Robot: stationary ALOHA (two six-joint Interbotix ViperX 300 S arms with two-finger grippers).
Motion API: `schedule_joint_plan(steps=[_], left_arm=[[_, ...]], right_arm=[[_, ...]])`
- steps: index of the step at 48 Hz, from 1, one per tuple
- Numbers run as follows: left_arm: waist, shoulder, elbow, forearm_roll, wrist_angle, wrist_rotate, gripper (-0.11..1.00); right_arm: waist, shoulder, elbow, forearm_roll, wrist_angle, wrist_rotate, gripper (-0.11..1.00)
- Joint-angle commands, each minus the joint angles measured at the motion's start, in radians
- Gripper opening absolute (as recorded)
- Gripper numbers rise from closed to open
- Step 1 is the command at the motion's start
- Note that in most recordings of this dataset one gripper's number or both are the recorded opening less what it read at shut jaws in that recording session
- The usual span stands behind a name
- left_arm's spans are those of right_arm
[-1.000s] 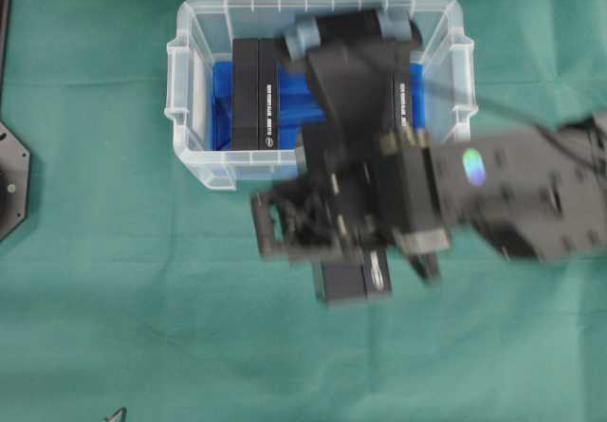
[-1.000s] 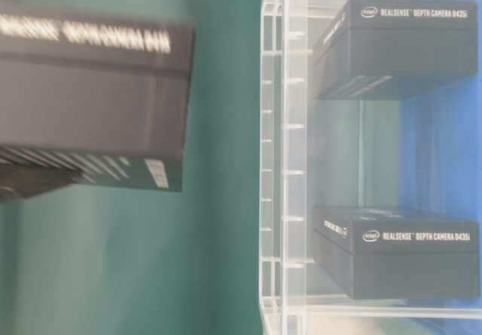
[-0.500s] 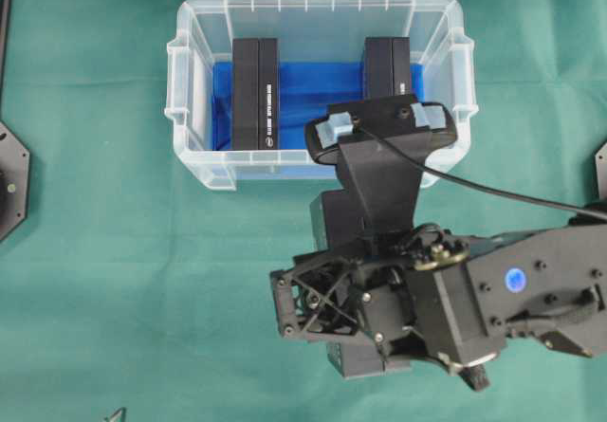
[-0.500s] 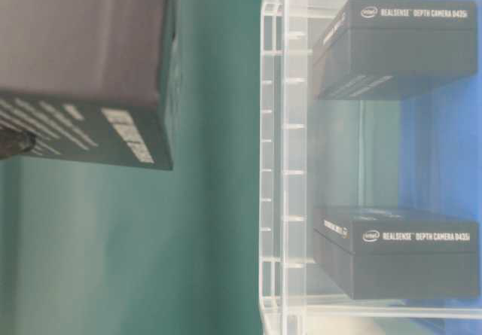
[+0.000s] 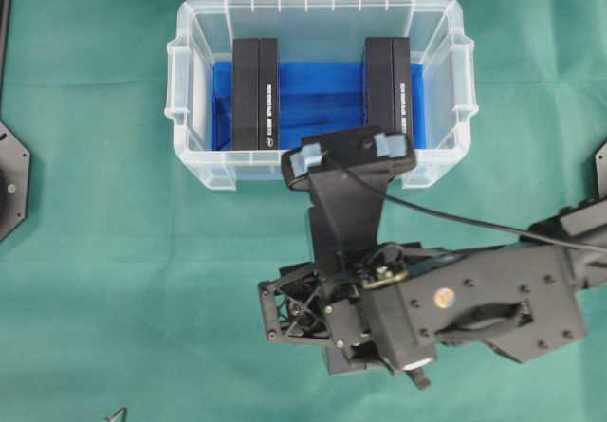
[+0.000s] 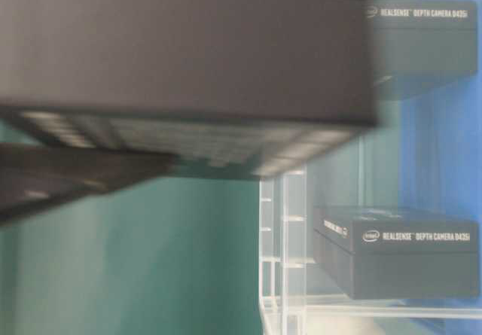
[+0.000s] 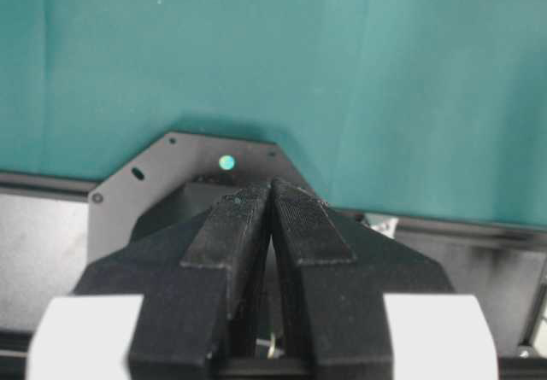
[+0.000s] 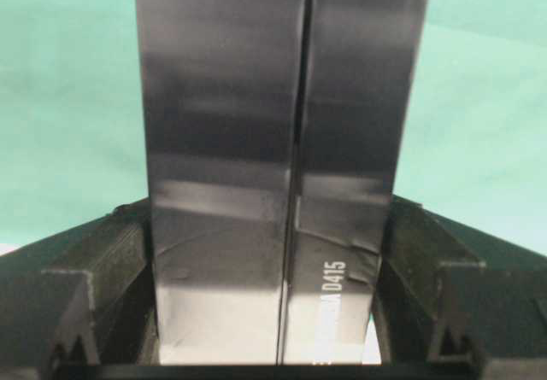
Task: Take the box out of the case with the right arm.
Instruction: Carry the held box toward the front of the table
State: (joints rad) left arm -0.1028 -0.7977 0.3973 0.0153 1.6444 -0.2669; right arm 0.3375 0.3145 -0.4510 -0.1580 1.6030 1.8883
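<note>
I need to set the black box down with my right gripper on the green table (image 5: 339,299) in front of the clear case.
The clear case (image 5: 322,3) stands at the back of the green table with a blue sheet on its bottom. Two black boxes (image 5: 256,90) (image 5: 389,85) stand inside it. My right gripper (image 5: 327,322) is in front of the case, outside it, shut on a third black box (image 8: 273,166). That box is gripped between both fingers (image 8: 94,277) in the right wrist view. In the overhead view the arm hides most of it. It fills the top of the table-level view (image 6: 188,56), blurred. My left gripper (image 7: 272,188) is shut and empty.
The case wall (image 6: 275,260) shows at the right of the table-level view with a box (image 6: 399,252) behind it. A black base plate (image 5: 9,180) sits at the table's left edge and shows under the left gripper (image 7: 171,162).
My right gripper has carried the box from above the case's front wall to just in front of it, still well above the table. The box now looms larger in the table-level view.
</note>
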Motion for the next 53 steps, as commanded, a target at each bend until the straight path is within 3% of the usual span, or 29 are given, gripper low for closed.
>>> schedule_joint_plan(steps=[1,26,34,53], left_arm=[[-0.002,0.005,-0.020,0.003,-0.003,-0.002,0.00],[-0.002,0.006,-0.018,0.003,-0.003,-0.002,0.00],[-0.002,0.005,-0.018,0.003,-0.005,-0.002,0.00],[-0.002,0.006,-0.017,0.003,-0.008,-0.005,0.00]], right_arm=[[0.000,-0.025,0.043,0.008,-0.060,0.008,0.66],[-0.005,-0.014,0.437,0.046,-0.512,0.132,0.66],[-0.008,-0.005,0.459,0.052,-0.568,0.137,0.66],[-0.011,-0.005,0.462,0.051,-0.568,0.123,0.66]])
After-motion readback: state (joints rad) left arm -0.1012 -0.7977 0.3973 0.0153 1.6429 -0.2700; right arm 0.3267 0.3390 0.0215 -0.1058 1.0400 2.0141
